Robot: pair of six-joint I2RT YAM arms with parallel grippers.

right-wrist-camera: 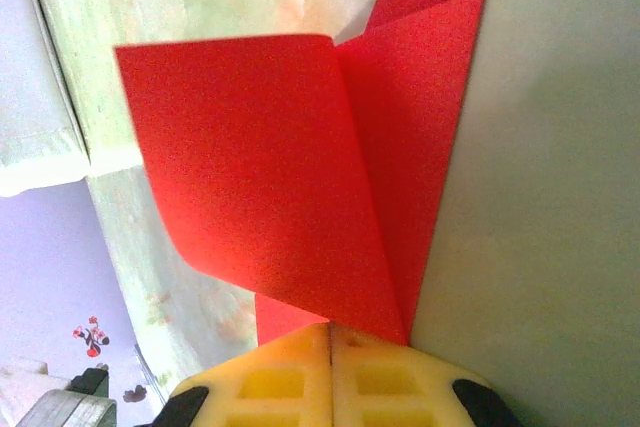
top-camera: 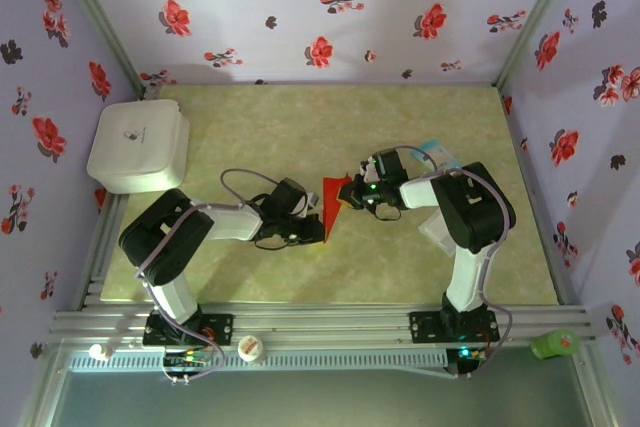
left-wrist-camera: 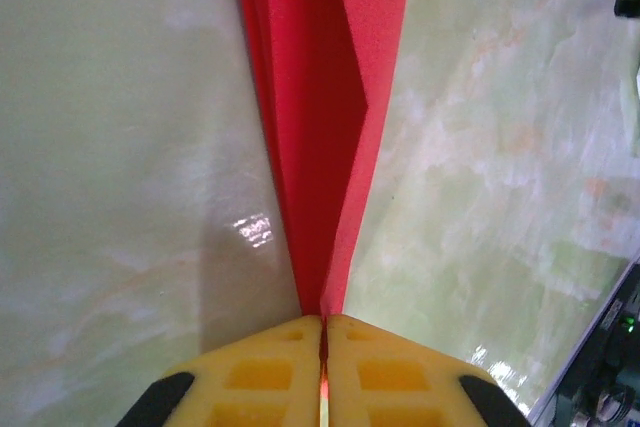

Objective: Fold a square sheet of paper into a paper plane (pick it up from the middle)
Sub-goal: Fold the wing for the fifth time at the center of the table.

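I can see a flap curling loose at the wider end while my left gripper holds the narrow tip, so I should open that gripper to let go, then press the paper down with closed fingers nearer my right gripper [top-camera: 335, 201].
The square sheet of paper [top-camera: 333, 199] is bright red and partly folded, held up above the mat between both grippers. In the left wrist view the paper [left-wrist-camera: 320, 127] narrows to a creased point that runs into my left gripper [left-wrist-camera: 323, 327], whose yellow fingers [left-wrist-camera: 260, 372] are pressed shut on it. From above, the left gripper [top-camera: 312, 223] sits at the paper's near tip. My right gripper [right-wrist-camera: 330, 332] is shut on the wider end, where one flap of the paper [right-wrist-camera: 270, 177] curls loose. Seen from the top, the right gripper [top-camera: 354, 195] is at the paper's right side.
A white box [top-camera: 138, 144] stands at the back left of the green mat [top-camera: 260, 127]. A light-blue-and-white packet [top-camera: 437, 152] lies behind the right arm. A white cap [top-camera: 250, 348] and a green object [top-camera: 555, 344] rest on the front rail. Floral walls enclose three sides.
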